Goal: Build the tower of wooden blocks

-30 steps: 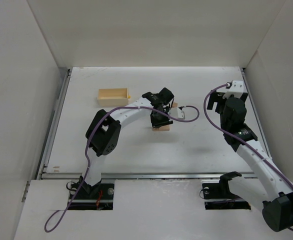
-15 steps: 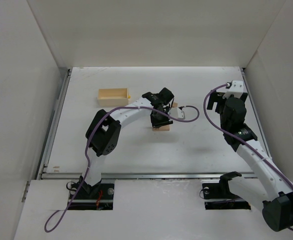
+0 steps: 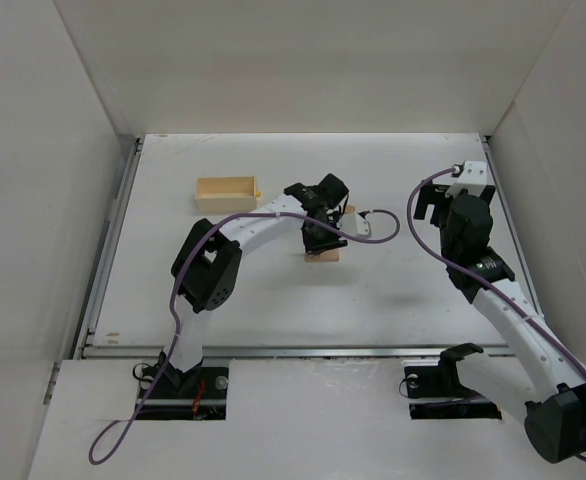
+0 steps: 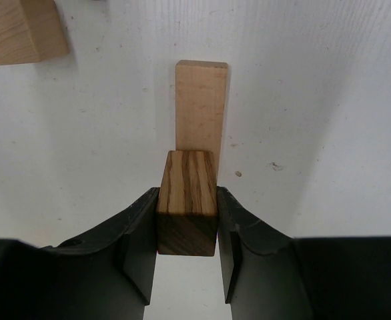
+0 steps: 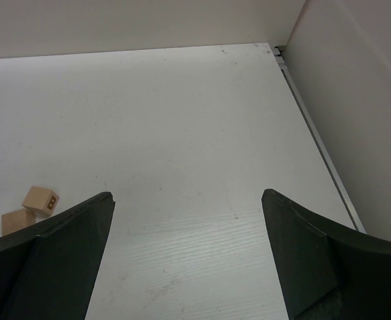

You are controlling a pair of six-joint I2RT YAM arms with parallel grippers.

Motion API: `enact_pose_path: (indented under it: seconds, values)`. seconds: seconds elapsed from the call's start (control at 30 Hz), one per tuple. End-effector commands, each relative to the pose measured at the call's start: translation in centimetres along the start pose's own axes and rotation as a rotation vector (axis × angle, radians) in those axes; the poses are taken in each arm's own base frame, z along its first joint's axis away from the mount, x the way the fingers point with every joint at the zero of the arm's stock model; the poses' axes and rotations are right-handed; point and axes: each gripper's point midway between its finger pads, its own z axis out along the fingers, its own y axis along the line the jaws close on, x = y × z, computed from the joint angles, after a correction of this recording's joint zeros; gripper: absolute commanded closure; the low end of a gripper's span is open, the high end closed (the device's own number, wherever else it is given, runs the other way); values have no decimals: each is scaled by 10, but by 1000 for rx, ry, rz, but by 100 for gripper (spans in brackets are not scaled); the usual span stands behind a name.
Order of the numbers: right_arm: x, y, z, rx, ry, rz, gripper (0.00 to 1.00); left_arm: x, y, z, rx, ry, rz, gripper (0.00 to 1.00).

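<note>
Next, the left gripper releases the dark striped reddish-brown block upright on the middle of the flat pale tan block (image 3: 322, 253) (image 4: 200, 127).
My left gripper (image 4: 187, 197) is shut on a dark striped reddish-brown block (image 4: 187, 180). It holds the block over the near end of a flat pale tan block (image 4: 201, 103) that lies on the table. I cannot tell whether the two blocks touch. In the top view the left gripper (image 3: 321, 233) hangs over the pale tan block (image 3: 324, 256) near the table's middle. My right gripper (image 5: 187, 195) is open and empty, and in the top view it (image 3: 435, 208) is held high at the right.
A pale yellow wooden box (image 3: 226, 190) stands at the back left. A loose pale cube (image 4: 22, 30) lies beside the tan block. Two small pale cubes (image 5: 41, 199) show at the left of the right wrist view. The table's right rail (image 5: 319, 147) runs beside the right arm.
</note>
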Motion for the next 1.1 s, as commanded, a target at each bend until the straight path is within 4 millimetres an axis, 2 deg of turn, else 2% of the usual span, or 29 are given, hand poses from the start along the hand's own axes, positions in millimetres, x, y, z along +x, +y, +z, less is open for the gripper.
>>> enact_pose_path:
  seconds: [0.0,0.37,0.7,0.83,1.07]
  values:
    - [-14,-4,2,21,-56,24,2,-21,6,-13,-14,-63,20,100]
    - [-12,-3,3,21,-48,20,2,-30,-7,-3,17,-72,37,100]
    - [-12,-3,3,21,-48,20,2,-31,-2,-2,-3,-68,38,100]
    - [-12,-3,3,21,-48,20,2,-42,5,-8,-27,-97,44,100]
    - [-9,-3,5,22,-40,6,2,-45,8,-6,-33,-104,45,100]
